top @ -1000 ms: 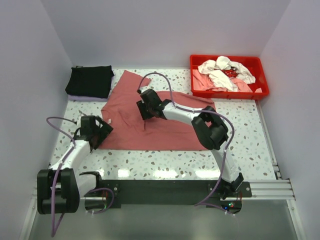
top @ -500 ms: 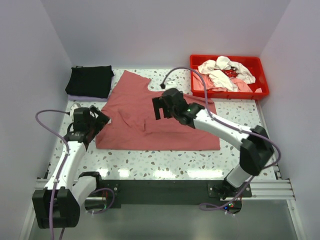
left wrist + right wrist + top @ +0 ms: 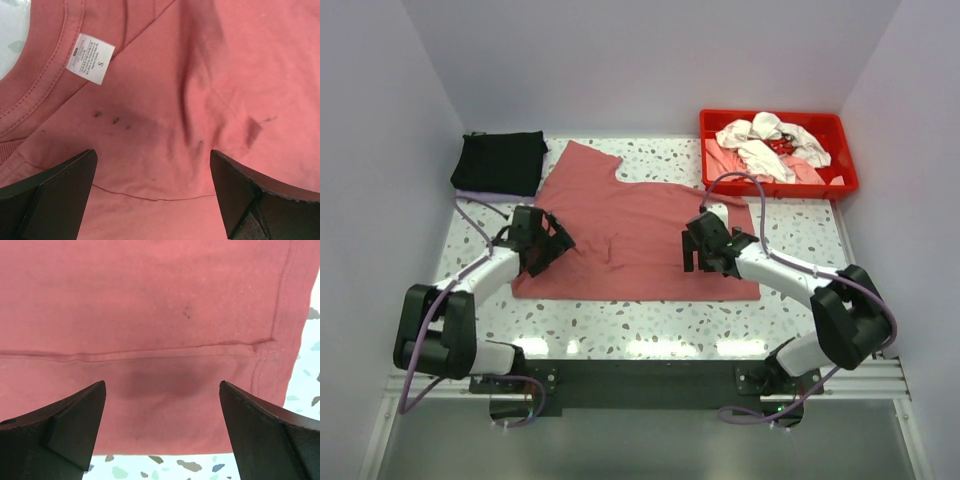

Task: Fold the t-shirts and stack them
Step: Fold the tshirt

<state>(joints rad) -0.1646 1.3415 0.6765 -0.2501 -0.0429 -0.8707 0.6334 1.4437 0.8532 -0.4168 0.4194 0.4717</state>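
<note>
My left gripper should help pull the brick-red t-shirt toward my base next. Only after that should it head to the far sleeve (image 3: 574,147) and close on it near the folded black t-shirt.
A dusty brick-red t-shirt (image 3: 630,225) lies spread flat on the table. My left gripper (image 3: 552,245) is open and empty, low over the shirt's left part. In the left wrist view it (image 3: 152,195) hovers over the cloth (image 3: 200,75) near the collar and white size label (image 3: 90,58). My right gripper (image 3: 703,258) is open and empty over the shirt's near right part. In the right wrist view it (image 3: 162,430) sits over the shirt's near edge (image 3: 165,405), with a seam across. A folded black t-shirt (image 3: 500,162) lies at the back left.
A red plastic tray (image 3: 840,186) at the back right holds crumpled white shirts (image 3: 765,140) and pale pink shirts (image 3: 720,165). Walls close in on the left, the right and the back. Speckled table (image 3: 800,300) shows in front of the shirt.
My right gripper has drawn back from the shirt's middle to its near right part. My left gripper has moved right, from off the shirt's left edge onto it. The shirt lies as it did.
</note>
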